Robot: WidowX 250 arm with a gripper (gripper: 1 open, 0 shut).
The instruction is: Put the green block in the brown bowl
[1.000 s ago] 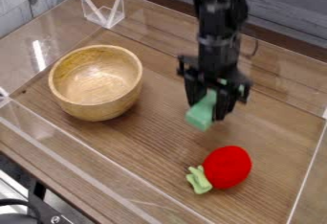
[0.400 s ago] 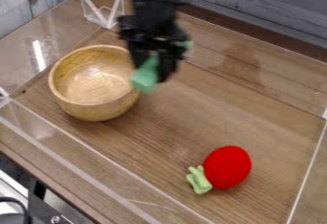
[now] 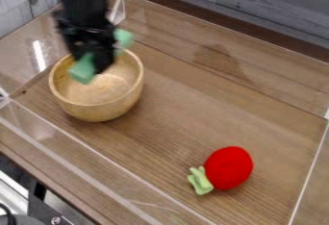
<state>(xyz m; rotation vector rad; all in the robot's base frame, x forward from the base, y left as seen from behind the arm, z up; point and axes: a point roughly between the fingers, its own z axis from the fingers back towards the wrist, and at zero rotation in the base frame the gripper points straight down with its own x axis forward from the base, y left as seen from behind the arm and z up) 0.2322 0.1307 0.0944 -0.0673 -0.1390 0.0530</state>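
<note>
My gripper needs to set the green block down and let go of it on the middle of the brown bowl's bottom (image 3: 100,86).
My gripper (image 3: 88,63) hangs straight down over the brown bowl (image 3: 122,99), a round light-wood bowl at the left of the table. Its dark fingers are shut on the green block (image 3: 85,70), a mint-green piece held crosswise between them. The block's left end hovers above the bowl's left inner part, slightly blurred by motion. It does not touch the bowl.
A red strawberry toy (image 3: 229,167) with green leaves lies near the front right. A clear acrylic wall (image 3: 38,133) runs along the front-left edge, and a clear plastic stand (image 3: 106,6) is at the back.
The gripper carried the green block from the table's middle leftward and a little up, ending above the brown bowl. The strawberry toy and bowl stayed put.
</note>
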